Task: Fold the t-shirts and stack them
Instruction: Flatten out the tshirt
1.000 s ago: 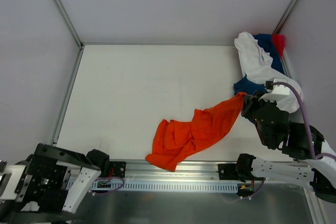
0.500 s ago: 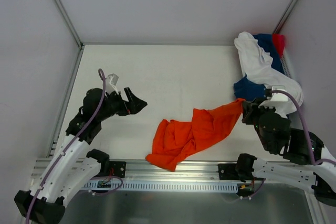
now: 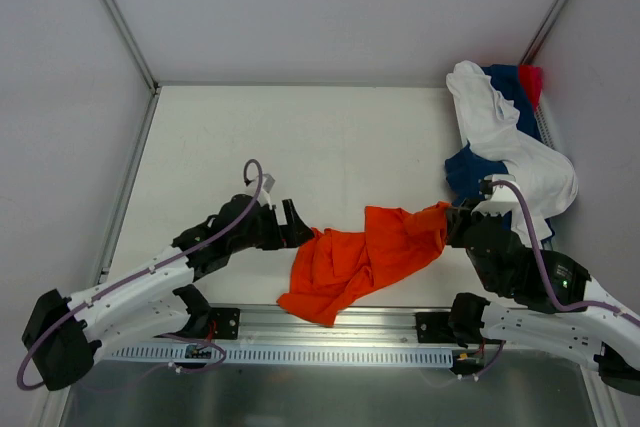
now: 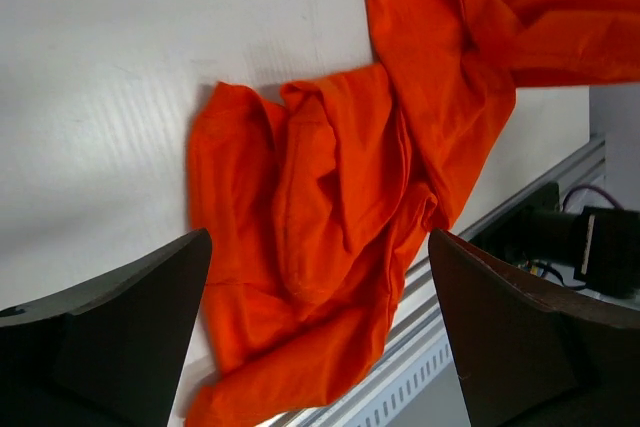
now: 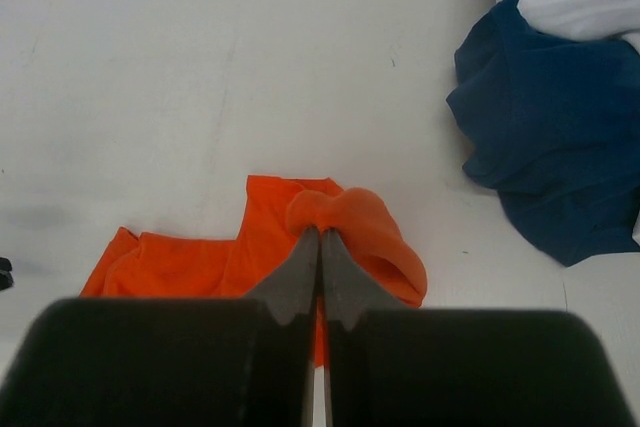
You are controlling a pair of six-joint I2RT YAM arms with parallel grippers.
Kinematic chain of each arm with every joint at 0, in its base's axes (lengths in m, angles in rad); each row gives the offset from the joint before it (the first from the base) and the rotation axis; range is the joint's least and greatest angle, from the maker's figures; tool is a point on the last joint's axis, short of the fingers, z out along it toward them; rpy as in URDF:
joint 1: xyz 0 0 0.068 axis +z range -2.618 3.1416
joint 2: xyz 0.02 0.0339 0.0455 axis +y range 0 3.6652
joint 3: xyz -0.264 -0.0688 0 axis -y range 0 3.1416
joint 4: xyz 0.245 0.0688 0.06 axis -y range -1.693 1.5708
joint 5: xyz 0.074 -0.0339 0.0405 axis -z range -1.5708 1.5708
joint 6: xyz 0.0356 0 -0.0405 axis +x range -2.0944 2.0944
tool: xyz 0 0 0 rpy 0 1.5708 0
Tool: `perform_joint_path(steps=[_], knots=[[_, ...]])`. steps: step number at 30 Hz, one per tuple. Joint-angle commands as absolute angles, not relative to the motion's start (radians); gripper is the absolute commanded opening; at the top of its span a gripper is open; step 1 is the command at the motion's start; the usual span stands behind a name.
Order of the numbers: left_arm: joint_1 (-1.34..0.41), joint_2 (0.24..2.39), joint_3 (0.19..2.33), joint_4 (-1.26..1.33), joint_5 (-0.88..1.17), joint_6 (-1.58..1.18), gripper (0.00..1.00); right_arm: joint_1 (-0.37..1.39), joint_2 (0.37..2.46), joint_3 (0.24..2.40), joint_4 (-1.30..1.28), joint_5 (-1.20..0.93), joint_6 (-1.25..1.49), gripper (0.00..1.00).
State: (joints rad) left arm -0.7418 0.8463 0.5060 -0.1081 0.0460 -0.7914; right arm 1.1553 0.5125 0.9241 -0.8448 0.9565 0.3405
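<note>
I should next move my left gripper to the bright orange t-shirt's bunched middle fold (image 3: 349, 264) (image 4: 358, 247) and close it on the edge of that fold closest to the front rail.
The bright orange t-shirt (image 3: 365, 255) lies crumpled near the table's front edge, one end stretched right. My right gripper (image 3: 450, 217) is shut on that end; the wrist view shows its jaws pinching an orange fold (image 5: 330, 215). My left gripper (image 3: 298, 222) is open, just left of the shirt's left edge, with the orange cloth (image 4: 340, 207) spread between its fingers in the wrist view. The white t-shirt (image 3: 500, 127), navy t-shirt (image 3: 470, 169) and red-pink t-shirt (image 3: 531, 79) are heaped at the back right. The navy one also shows in the right wrist view (image 5: 555, 137).
The white table (image 3: 250, 147) is walled at the back and both sides. A metal rail (image 3: 330, 332) with slots runs along the front edge, under the shirt's lower tip. The heap of shirts sits close behind my right arm.
My left arm has swung from the left side in to the shirt's left edge. My right gripper has moved left and down with the orange end, slackening the shirt.
</note>
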Motion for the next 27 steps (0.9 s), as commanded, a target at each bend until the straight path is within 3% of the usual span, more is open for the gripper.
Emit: perform_joint_path(steps=[1,6,11,21,27], knots=[[-0.930,0.974,0.541,0.031,-0.109,-0.879,0.91,1.154,0.506,0.904,-0.819,0.960,0.388,0.01],[-1.129,1.196,0.595,0.179,-0.259,-0.936,0.89,1.155,0.503,0.891,-0.821,0.953,0.391,0.01],[-1.187,1.348,0.673,0.231,-0.261,-0.953,0.87,1.155,0.471,0.870,-0.819,0.940,0.390,0.00],[-1.216,1.405,0.673,0.262,-0.294,-0.960,0.83,1.155,0.491,0.850,-0.827,0.933,0.393,0.01],[-1.253,1.315,0.667,0.151,-0.402,-0.983,0.80,1.152,0.514,0.853,-0.827,0.946,0.390,0.01]])
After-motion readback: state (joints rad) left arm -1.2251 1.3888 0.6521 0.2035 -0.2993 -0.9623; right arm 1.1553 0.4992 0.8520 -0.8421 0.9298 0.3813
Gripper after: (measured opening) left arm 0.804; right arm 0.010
